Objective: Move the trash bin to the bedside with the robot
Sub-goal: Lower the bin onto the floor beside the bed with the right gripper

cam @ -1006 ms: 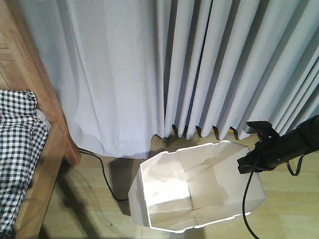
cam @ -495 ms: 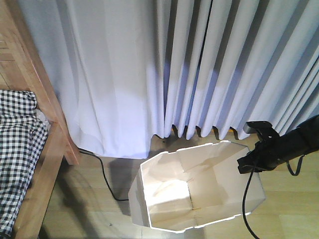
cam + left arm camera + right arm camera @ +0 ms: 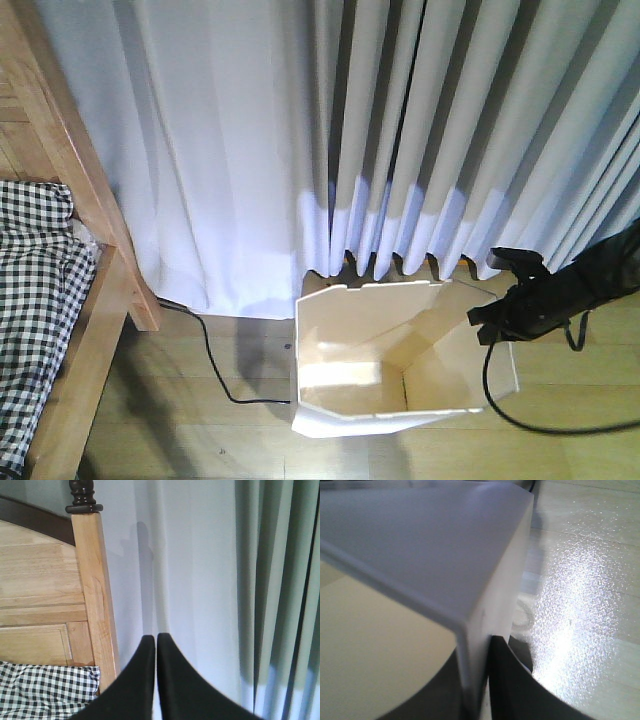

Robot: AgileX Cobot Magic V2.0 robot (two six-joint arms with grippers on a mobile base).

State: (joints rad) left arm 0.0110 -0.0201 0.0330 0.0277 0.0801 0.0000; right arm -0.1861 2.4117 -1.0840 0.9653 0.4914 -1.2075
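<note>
The white trash bin will go down from my right gripper on the wooden floor (image 3: 369,432) next to the end of the black cable.
The white trash bin (image 3: 365,315) is held tipped above the wooden floor in front of the curtain, its cream inside facing the front camera. My right gripper (image 3: 492,322) is shut on its right rim. In the right wrist view the thin bin wall (image 3: 420,545) runs between the black jaws of the right gripper (image 3: 482,680). The bed's light wooden frame (image 3: 70,170) and checked bedding (image 3: 35,290) lie at the left, well apart from the bin. My left gripper (image 3: 152,639) is shut on nothing, up beside the bedpost (image 3: 95,590) and above the gingham bedding (image 3: 45,690).
Long pale curtains (image 3: 400,130) hang right behind the bin and fill the back. A black cable (image 3: 215,365) trails over the floor between the bed frame and the bin. Shiny wooden floor (image 3: 585,580) shows to the bin's right.
The bin has turned and tipped in the right gripper's hold. Its left edge now sits further right, and its rim looks squarer. The right gripper has shifted slightly left.
</note>
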